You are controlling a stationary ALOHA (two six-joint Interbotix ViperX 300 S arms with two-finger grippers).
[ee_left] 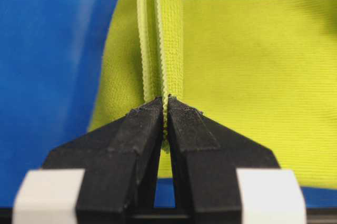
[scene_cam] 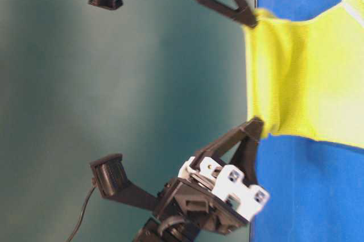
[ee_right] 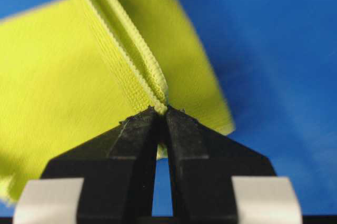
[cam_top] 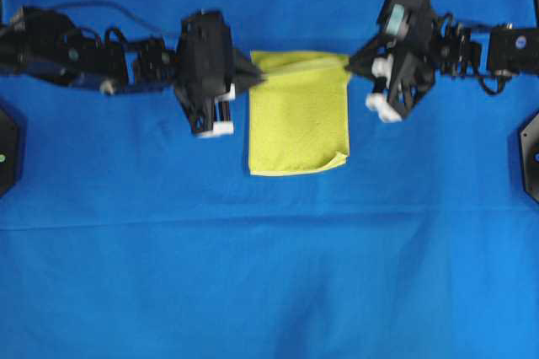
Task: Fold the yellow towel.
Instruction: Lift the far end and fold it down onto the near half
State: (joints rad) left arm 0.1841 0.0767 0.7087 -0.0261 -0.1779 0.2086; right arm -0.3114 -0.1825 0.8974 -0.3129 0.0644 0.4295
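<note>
Next, I let go of the yellow towel's far corner, now lifted and pulled taut, with my left gripper on the flat near corner (cam_top: 251, 173) along its own side.
The yellow towel (cam_top: 299, 119) lies as a folded oblong on the blue table cloth, its far edge lifted and pulled taut between both grippers. My left gripper (cam_top: 259, 79) is shut on the towel's far left corner; the left wrist view shows the doubled hem (ee_left: 160, 40) pinched between the black fingertips (ee_left: 142, 124). My right gripper (cam_top: 352, 66) is shut on the far right corner, with the hem (ee_right: 131, 50) running out from its tips. In the table-level view the towel (scene_cam: 307, 77) hangs stretched between the two grippers. The near right corner (cam_top: 338, 159) is slightly curled.
The blue table cloth (cam_top: 269, 275) covers the whole table. Black arm bases stand at the left edge (cam_top: 7, 148) and right edge (cam_top: 532, 152). Both arms reach in from the far sides.
</note>
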